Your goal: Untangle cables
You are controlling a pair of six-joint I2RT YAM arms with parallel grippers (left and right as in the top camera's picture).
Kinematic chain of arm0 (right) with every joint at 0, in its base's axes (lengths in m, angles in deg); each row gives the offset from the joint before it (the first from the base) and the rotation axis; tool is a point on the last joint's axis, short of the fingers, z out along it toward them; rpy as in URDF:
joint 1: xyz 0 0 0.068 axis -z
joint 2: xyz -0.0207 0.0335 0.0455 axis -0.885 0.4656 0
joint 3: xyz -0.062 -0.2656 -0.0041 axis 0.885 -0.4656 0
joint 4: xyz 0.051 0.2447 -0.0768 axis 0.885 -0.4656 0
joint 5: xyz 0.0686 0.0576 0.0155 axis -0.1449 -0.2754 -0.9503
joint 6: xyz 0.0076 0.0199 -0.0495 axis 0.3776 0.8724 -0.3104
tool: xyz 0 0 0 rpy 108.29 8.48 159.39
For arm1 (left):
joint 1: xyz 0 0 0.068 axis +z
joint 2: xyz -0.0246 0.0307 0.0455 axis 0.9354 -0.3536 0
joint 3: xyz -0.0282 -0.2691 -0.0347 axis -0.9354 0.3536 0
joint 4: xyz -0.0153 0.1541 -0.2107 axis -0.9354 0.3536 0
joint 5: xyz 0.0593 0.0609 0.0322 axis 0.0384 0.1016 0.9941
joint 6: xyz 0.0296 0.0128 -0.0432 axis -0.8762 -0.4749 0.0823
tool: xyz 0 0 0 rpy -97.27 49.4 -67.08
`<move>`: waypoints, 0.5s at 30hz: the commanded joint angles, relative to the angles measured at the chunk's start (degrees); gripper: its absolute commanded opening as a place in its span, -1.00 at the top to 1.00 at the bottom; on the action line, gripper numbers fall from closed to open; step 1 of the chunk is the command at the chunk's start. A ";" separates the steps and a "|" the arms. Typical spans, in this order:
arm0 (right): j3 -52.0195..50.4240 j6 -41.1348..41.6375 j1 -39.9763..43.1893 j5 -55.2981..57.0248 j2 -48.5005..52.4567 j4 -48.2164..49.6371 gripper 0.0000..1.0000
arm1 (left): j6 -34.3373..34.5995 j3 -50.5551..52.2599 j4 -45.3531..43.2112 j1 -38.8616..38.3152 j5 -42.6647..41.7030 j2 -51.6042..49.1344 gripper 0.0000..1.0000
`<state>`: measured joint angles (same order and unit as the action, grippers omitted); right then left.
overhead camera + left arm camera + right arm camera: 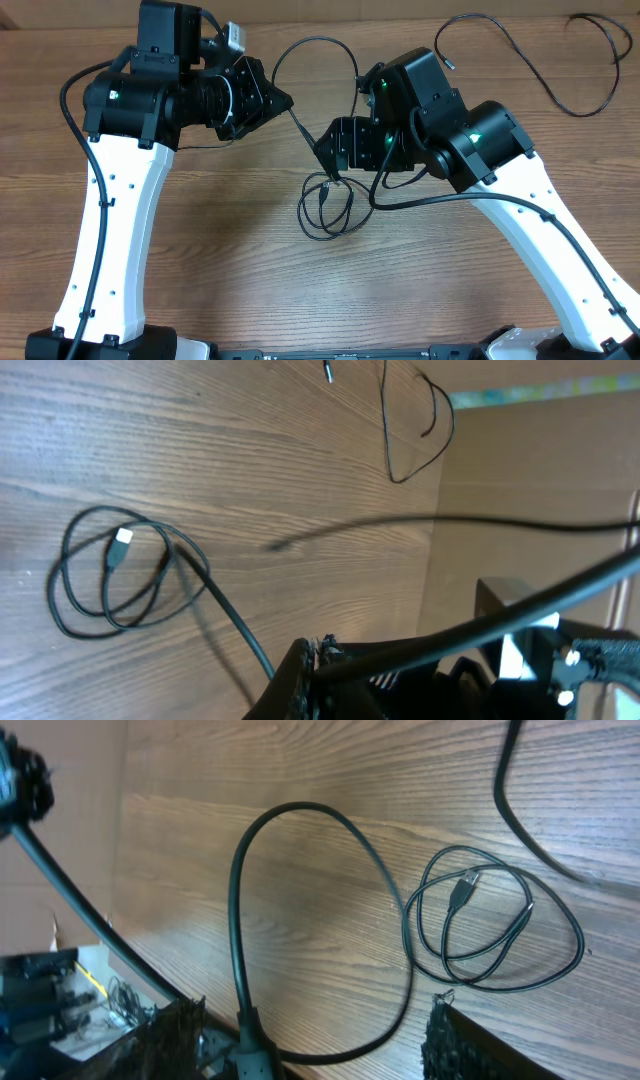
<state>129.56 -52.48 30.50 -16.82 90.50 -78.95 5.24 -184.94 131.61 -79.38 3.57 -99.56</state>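
The moulded cable end lies loose above the coil, so the robot's right gripper will grab the strand of cable nearer the left gripper (301, 127) and carry the cable clear.
A thin black cable lies as a small coil (326, 207) at the table's middle, with a USB plug inside it. The coil also shows in the left wrist view (110, 575) and the right wrist view (490, 932). My left gripper is shut on a strand of another cable, separate from the coil. A loop of the cable (312, 42) arches between the two grippers. My right gripper (332, 160) is open just above the coil (310, 1040); a thicker moulded cable end (256, 1048) sits between its fingers. A third, loose black cable (560, 95) lies at the far right.
The table is bare wood (240, 260). The third cable's loop and plug end also show in the left wrist view (420, 450). A tan wall edges the far side (330, 8). Both white arms flank the coil.
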 commanded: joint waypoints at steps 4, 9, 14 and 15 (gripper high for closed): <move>1.44 -8.55 -0.13 -2.82 0.33 -1.11 -0.36 | 5.99 -1.25 -0.44 0.11 -1.95 1.05 0.92; 1.49 -9.99 -0.13 -3.89 0.33 0.26 -0.33 | 6.56 -1.22 -0.42 0.11 2.47 1.05 0.91; 1.53 -14.08 -0.24 -9.49 0.31 3.58 -0.36 | 7.52 -1.22 -0.17 0.04 3.56 1.05 0.91; 1.53 -14.19 -0.42 -9.22 0.31 3.87 -0.35 | 7.93 -1.22 -0.20 -0.02 3.06 1.05 0.91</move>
<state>129.56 -63.54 30.46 -23.07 90.54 -75.84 11.31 -184.94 131.45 -79.38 5.99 -99.56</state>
